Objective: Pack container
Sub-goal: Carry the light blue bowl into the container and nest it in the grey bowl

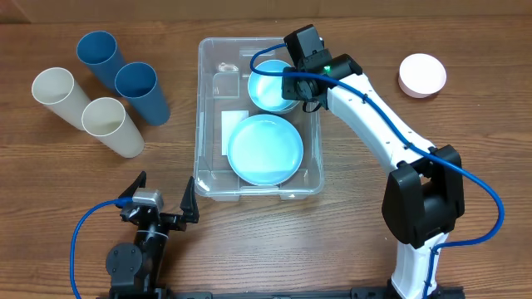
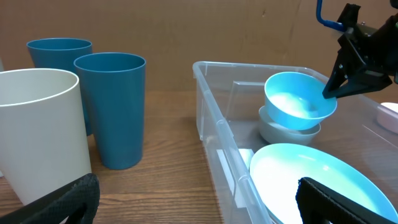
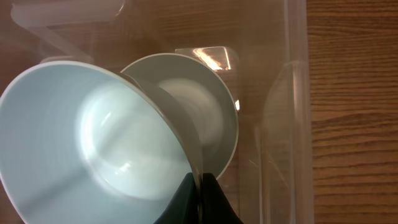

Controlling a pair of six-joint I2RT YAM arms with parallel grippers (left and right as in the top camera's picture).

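Note:
The light blue bowl tilts over the grey bowl; next my right gripper releases it, pushes the rim point(image 1: 261, 107) beside the plate with shut fingers and settles it level inside.
The clear container point(image 1: 199, 116) sits mid-table, its near wall point(image 2: 211, 118) in the left wrist view. Inside lie a light blue plate point(image 1: 264, 149) point(image 2: 311, 177) and, at the back, a grey bowl point(image 2: 283, 132) point(image 3: 208, 112). My right gripper point(image 1: 298, 85) point(image 3: 200, 183) is shut on the rim of a light blue bowl point(image 1: 270, 83) point(image 2: 297, 99) point(image 3: 93, 146), holding it tilted just over the grey bowl. My left gripper point(image 1: 158, 206) point(image 2: 199, 205) stands open near the front edge, left of the container, with nothing between its fingers.
Two blue cups point(image 1: 100, 54) point(image 1: 137, 90) and two cream cups point(image 1: 58, 93) point(image 1: 110, 126) stand left of the container; one blue cup point(image 2: 111, 109) and one cream cup point(image 2: 40, 134) loom close in the left wrist view. A white round dish point(image 1: 422, 75) lies at the far right.

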